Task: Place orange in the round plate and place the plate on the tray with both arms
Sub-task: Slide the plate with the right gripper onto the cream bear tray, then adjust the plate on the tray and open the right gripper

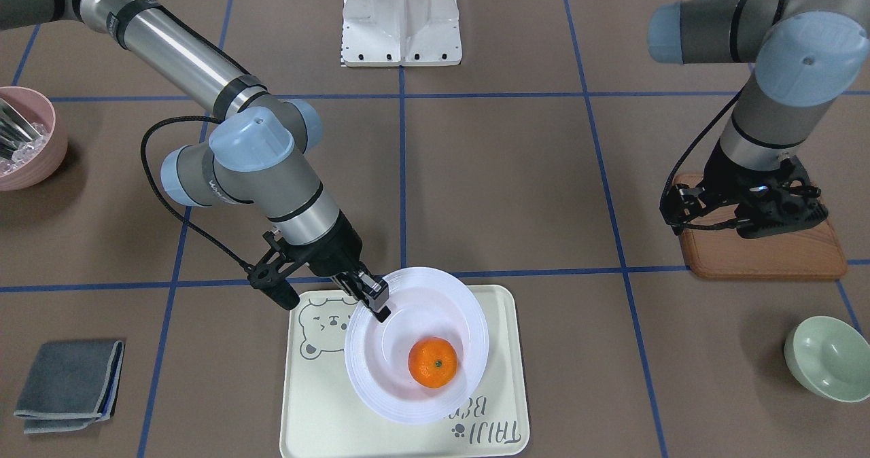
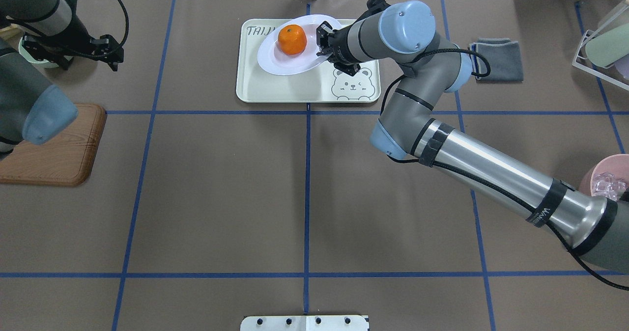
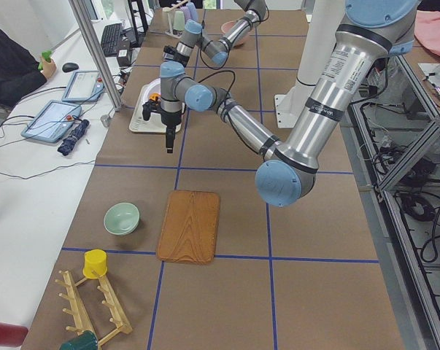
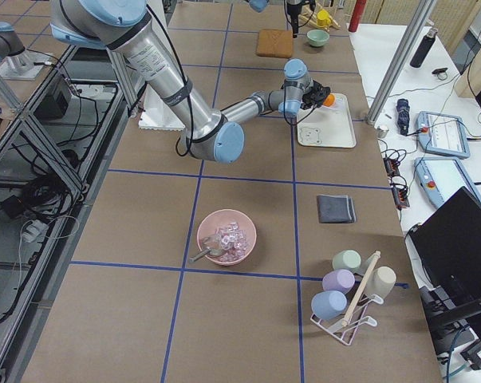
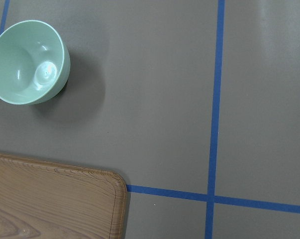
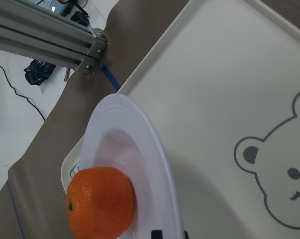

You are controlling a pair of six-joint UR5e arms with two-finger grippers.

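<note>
Next, my right gripper releases the white round plate on the middle of the cream tray [image 1: 404,378], beside the tray's bear drawing.
The orange [image 1: 433,361] [image 2: 292,40] [image 6: 101,201] lies inside the white round plate [image 1: 462,308] [image 2: 275,61] [image 6: 154,159]. The plate is tilted over the cream tray [image 1: 319,417] [image 2: 275,88] [image 6: 229,74], next to its bear drawing. I cannot tell whether the plate's low edge touches the tray. My right gripper [image 1: 377,305] [image 2: 322,41] is shut on the plate's rim on the robot's side. My left gripper [image 1: 754,206] [image 2: 69,51] hovers far off over the bare table beside the brown wooden board [image 1: 768,257] [image 5: 50,199]. Its fingers are wide open.
A pale green bowl [image 1: 829,359] [image 5: 28,62] sits beyond the board. A pink bowl [image 1: 24,138] [image 2: 604,181] with clear pieces is on the right arm's side. A folded grey cloth [image 1: 68,383] [image 2: 496,60] lies near the tray. A cup rack [image 2: 604,46] stands at the far right.
</note>
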